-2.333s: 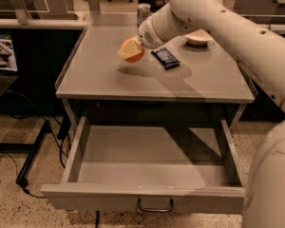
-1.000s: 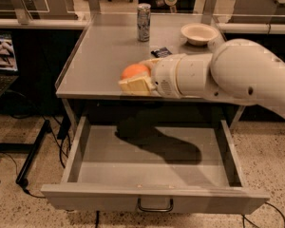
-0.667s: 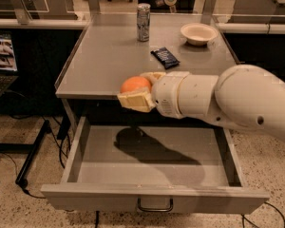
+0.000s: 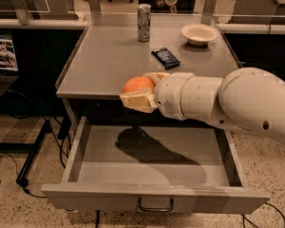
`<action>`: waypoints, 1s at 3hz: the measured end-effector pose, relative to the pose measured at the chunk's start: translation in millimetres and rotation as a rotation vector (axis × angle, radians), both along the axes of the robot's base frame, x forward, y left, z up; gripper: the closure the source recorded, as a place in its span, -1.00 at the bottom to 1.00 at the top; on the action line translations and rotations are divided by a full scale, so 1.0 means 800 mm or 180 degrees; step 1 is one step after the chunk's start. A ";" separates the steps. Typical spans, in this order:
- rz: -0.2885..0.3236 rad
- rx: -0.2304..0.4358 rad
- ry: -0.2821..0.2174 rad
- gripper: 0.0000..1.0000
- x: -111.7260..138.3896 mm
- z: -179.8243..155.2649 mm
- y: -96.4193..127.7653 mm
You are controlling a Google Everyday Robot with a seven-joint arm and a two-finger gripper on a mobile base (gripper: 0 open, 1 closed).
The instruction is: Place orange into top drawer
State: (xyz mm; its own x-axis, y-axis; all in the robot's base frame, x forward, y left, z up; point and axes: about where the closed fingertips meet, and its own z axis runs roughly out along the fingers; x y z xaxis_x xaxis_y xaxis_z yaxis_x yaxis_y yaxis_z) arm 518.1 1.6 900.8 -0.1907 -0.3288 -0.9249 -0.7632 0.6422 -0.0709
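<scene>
Next, I release the orange on the back half of the open drawer's bottom (image 4: 157,141), in line with the metal handle.
The orange (image 4: 138,84), small and round, is held between the cream fingers of my gripper (image 4: 141,90). The gripper is shut on it and hovers at the table's front edge, above the left-middle of the open top drawer (image 4: 95,167). The drawer is grey, pulled fully out, with a curved metal handle (image 4: 155,206) at the centre of its front. Its inside holds nothing but the arm's shadow. My thick white arm (image 4: 228,103) reaches in from the right.
On the grey tabletop (image 4: 104,56) stand a drink can (image 4: 144,16) at the back, a cream bowl (image 4: 199,33) at the back right and a dark snack packet (image 4: 165,57) in the middle. Black stand legs and cables lie on the floor at left.
My gripper has carried the orange from above the tabletop forward to the table's front edge, over the open drawer.
</scene>
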 end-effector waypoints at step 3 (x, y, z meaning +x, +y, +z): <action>-0.0572 0.0094 0.0334 1.00 -0.003 -0.126 -0.042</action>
